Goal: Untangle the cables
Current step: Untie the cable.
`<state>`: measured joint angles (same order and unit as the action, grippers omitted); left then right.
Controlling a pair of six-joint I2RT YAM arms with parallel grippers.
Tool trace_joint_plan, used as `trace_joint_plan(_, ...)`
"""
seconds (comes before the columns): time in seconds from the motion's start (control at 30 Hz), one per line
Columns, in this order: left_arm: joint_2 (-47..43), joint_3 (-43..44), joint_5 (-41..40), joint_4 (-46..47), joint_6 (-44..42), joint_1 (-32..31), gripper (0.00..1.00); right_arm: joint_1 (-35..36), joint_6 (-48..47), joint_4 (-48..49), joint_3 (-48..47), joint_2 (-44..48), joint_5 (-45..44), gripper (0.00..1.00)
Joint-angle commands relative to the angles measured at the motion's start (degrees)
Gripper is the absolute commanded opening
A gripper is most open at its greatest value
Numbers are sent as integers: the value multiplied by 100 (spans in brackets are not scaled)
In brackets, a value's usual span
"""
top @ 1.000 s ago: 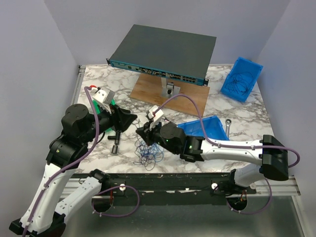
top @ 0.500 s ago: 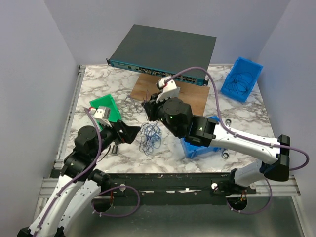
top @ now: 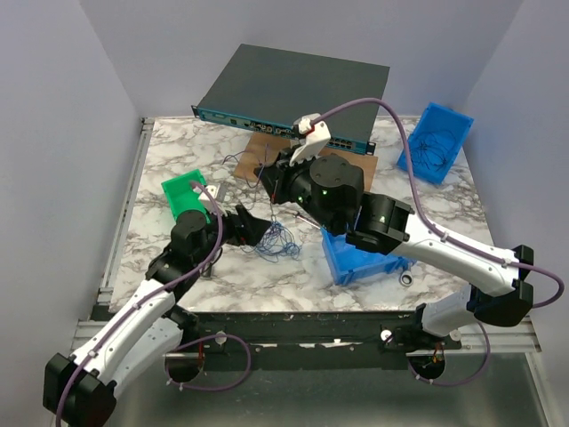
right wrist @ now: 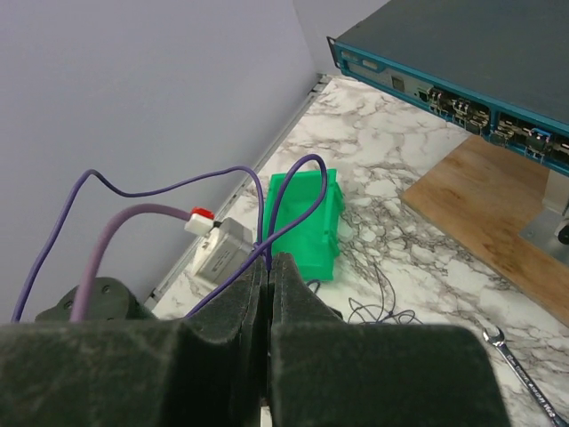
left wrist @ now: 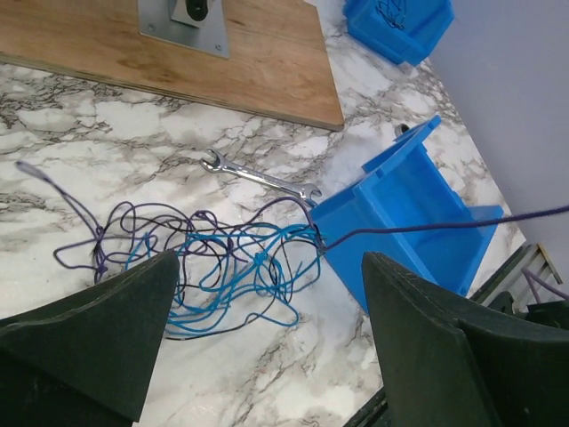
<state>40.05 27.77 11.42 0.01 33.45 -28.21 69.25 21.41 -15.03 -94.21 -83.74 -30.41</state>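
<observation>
The purple wire will leave my right gripper inside the blue bin [top: 363, 250], beside the wrench, around its bottom's middle.
The cables [top: 276, 238] are a loose tangle of thin blue, purple and black wires on the marble table, in front of my left gripper. In the left wrist view the cables [left wrist: 209, 262] lie between and beyond the open jaws of my left gripper [left wrist: 269, 285], which is empty; one purple strand [left wrist: 444, 222] runs taut off to the right. My right gripper [top: 269, 176] is raised behind the tangle. In the right wrist view the right gripper [right wrist: 269, 262] is shut on a thin purple wire [right wrist: 298, 182] that loops above the jaws.
A blue bin [top: 356, 258] stands upright right of the tangle, a wrench [left wrist: 262, 178] beside it. A green bin [top: 188, 196] sits left. A wooden board [top: 267, 156] and a network switch [top: 293, 89] stand behind. A second blue bin [top: 436, 142] holds wires.
My right gripper has risen from the tangle and moved back toward the switch, pulling a purple strand. My left gripper has moved right, up to the tangle. The near blue bin has stayed in place.
</observation>
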Motion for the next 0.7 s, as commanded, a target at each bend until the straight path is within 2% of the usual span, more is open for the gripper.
trace_joint_plan(0.0,544,105,-182,643,-76,-18,84,-25,21,-289,-338,-27,140,1)
trace_joint_plan(0.23,1598,-163,359,1453,241,-49,87,-33,-243,-330,-884,-51,-22,1)
trace_joint_plan(0.43,2670,-352,675,2199,555,-71,70,-37,-480,-365,-1529,-259,-149,1)
trace_joint_plan(0.5,3025,-356,793,2460,629,-71,56,-37,-597,-365,-1789,-316,-213,1)
trace_joint_plan(0.53,3201,-335,857,2536,643,-71,43,-36,-672,-361,-1954,-340,-253,1)
trace_joint_plan(0.57,3346,-296,925,2592,638,-71,23,-36,-754,-358,-2118,-369,-314,1)
trace_joint_plan(0.6,3527,-222,980,2581,617,-63,9,-35,-850,-352,-2260,-390,-397,1)
trace_joint_plan(0.63,3663,-144,1037,2550,587,-56,0,-35,-958,-343,-2421,-417,-472,1)
trace_joint_plan(0.67,3803,-72,1095,2527,569,-49,0,-41,-1097,-344,-2547,-434,-540,1)
